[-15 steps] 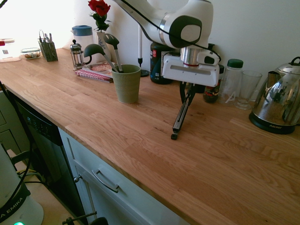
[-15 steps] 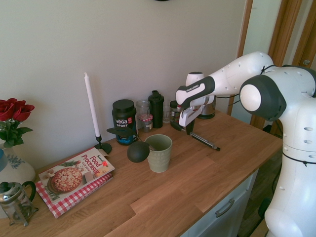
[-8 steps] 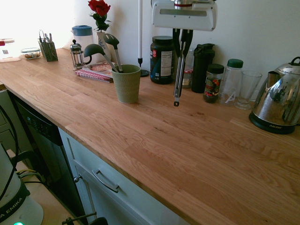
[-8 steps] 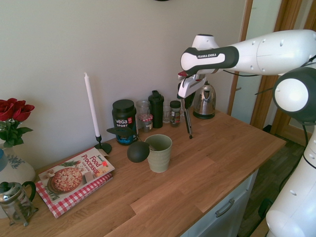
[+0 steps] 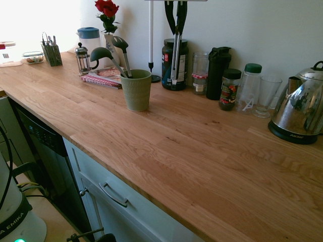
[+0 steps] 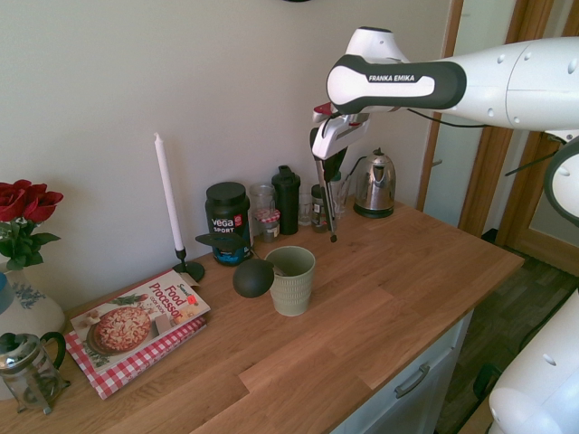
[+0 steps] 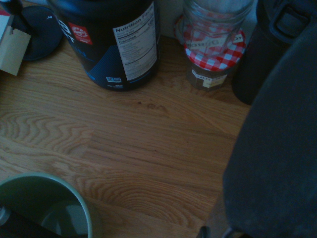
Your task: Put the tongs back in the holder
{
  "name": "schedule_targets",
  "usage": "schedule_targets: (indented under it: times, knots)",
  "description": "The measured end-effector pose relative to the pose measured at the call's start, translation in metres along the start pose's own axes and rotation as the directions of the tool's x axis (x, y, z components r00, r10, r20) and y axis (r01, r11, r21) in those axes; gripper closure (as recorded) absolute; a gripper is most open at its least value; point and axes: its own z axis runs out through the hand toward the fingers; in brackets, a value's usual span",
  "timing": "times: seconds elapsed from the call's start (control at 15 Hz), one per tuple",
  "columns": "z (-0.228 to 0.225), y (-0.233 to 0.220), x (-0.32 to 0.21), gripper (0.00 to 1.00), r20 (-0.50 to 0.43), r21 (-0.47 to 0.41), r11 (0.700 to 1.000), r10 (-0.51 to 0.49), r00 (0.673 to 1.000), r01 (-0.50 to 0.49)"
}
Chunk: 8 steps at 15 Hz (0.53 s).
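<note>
Next, my gripper releases the tongs inside the sage-green ribbed holder (image 6: 285,262) (image 7: 49,212), next to the dark ladle, with the tongs' handles sticking up.
The tongs (image 5: 174,55) hang upright in the air, grey arms pointing down, their end well above the counter. My gripper (image 6: 326,161) is shut on their upper part, high over the worktop; in the first exterior view it is cut off at the top edge. The holder (image 5: 137,91), a sage-green ribbed cup, stands on the counter (image 5: 192,151) below and to the side of the tongs (image 6: 327,203), apart from them. The holder (image 6: 292,278) contains a dark ladle (image 5: 101,53) and a slotted spatula (image 5: 120,43). Its rim (image 7: 44,203) shows in the wrist view.
Along the wall stand a black tub (image 5: 174,63), a checked-lid jar (image 5: 200,73), a black bottle (image 5: 217,70), a spice jar (image 5: 229,89), a glass (image 5: 265,96) and a kettle (image 5: 299,108). A white candle (image 6: 168,199) and a cookbook (image 6: 136,321) sit beyond the holder.
The arm has risen and swung toward the holder. The tongs went from slanting with their end on the counter to hanging upright in the air.
</note>
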Motion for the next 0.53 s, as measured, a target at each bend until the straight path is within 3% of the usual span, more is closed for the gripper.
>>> schedule_targets:
  times: [0.53]
  knots:
    - [-0.055,-0.078,-0.050,1.00,-0.061,0.081,0.996,-0.024,0.998,0.029]
